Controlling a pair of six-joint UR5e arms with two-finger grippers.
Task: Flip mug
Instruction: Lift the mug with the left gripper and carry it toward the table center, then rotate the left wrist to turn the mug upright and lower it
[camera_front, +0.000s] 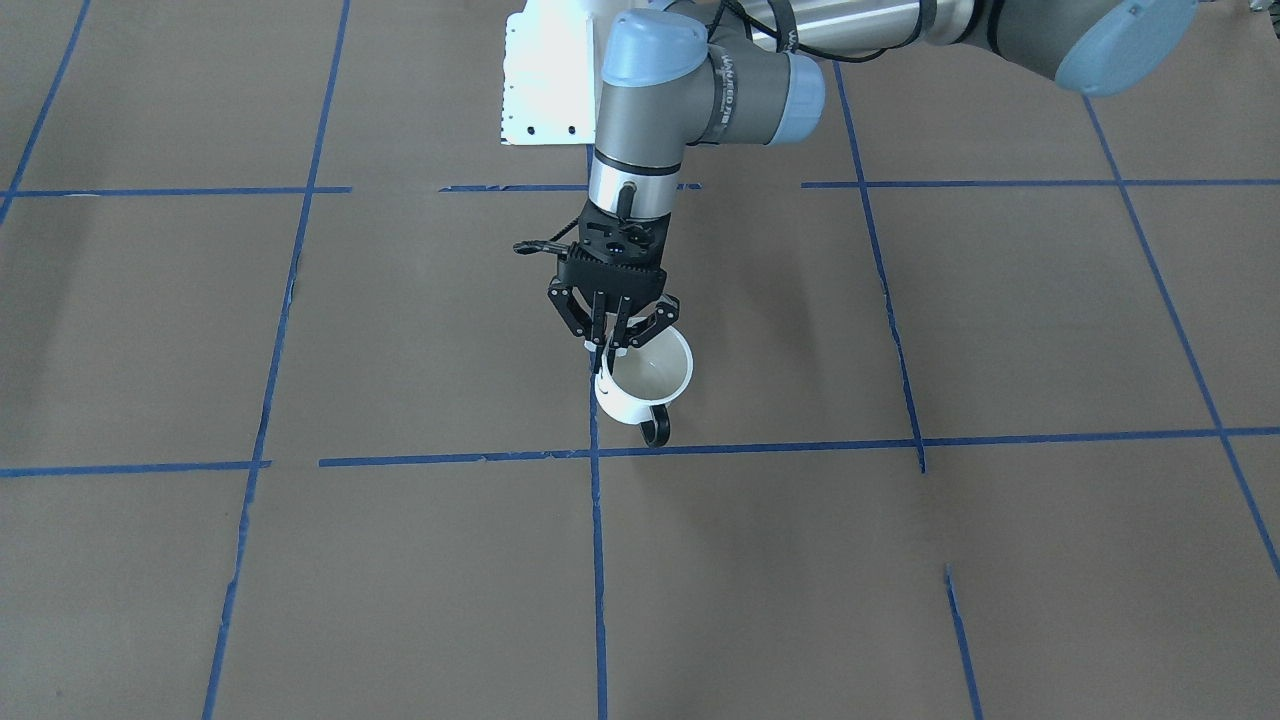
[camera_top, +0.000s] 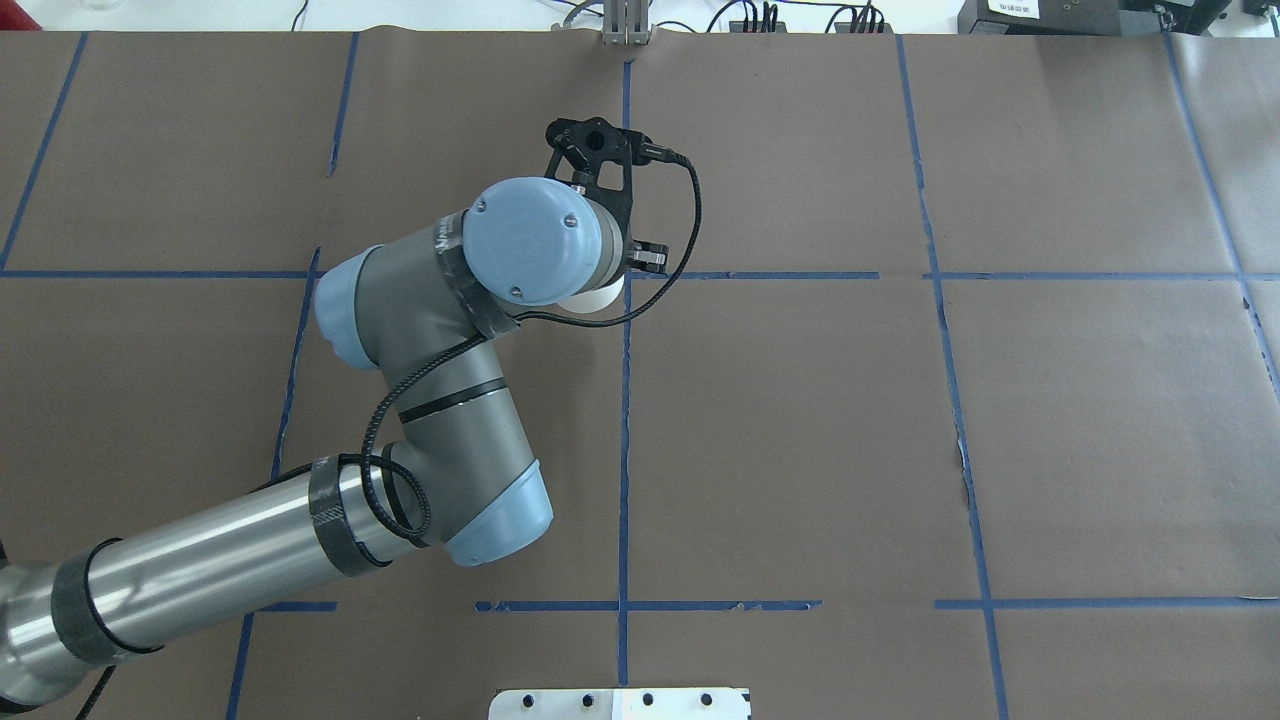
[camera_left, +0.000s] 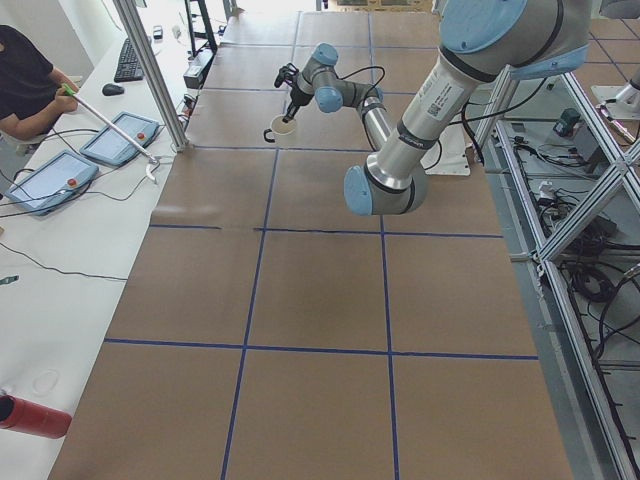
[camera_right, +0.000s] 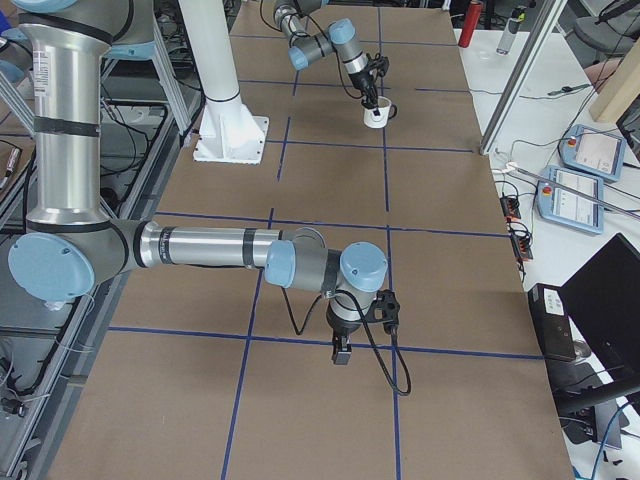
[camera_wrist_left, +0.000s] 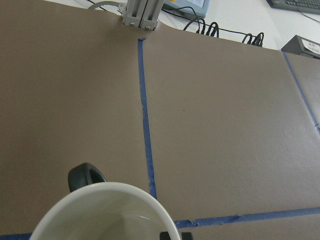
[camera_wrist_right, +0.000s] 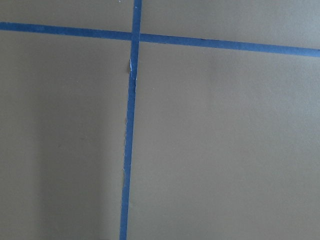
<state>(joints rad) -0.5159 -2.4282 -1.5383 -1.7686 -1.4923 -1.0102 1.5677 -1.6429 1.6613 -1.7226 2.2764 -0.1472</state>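
Note:
I will release the white mug from my left gripper on the brown paper (camera_front: 593, 408) just behind the blue tape crossing. The mug is now near the table's middle.
The white mug (camera_front: 650, 385) with a black handle (camera_front: 657, 430) is near the table's middle, mouth up and tilted a little. My left gripper (camera_front: 610, 350) points down and is shut on the mug's rim, one finger inside and one outside. The left wrist view shows the mug's rim (camera_wrist_left: 105, 192) and handle (camera_wrist_left: 85, 177) from above. In the overhead view only a white sliver of the mug (camera_top: 598, 300) shows under my wrist. The smiley face is hidden. My right gripper (camera_right: 341, 350) hangs low over the table far from the mug; I cannot tell whether it is open or shut.
Brown paper with blue tape lines (camera_front: 598, 560) covers the table. The white base plate (camera_front: 545, 80) is behind the mug. An aluminium post (camera_wrist_left: 142, 12) stands at the far edge. An operator (camera_left: 25, 80) sits beside tablets (camera_left: 45, 180).

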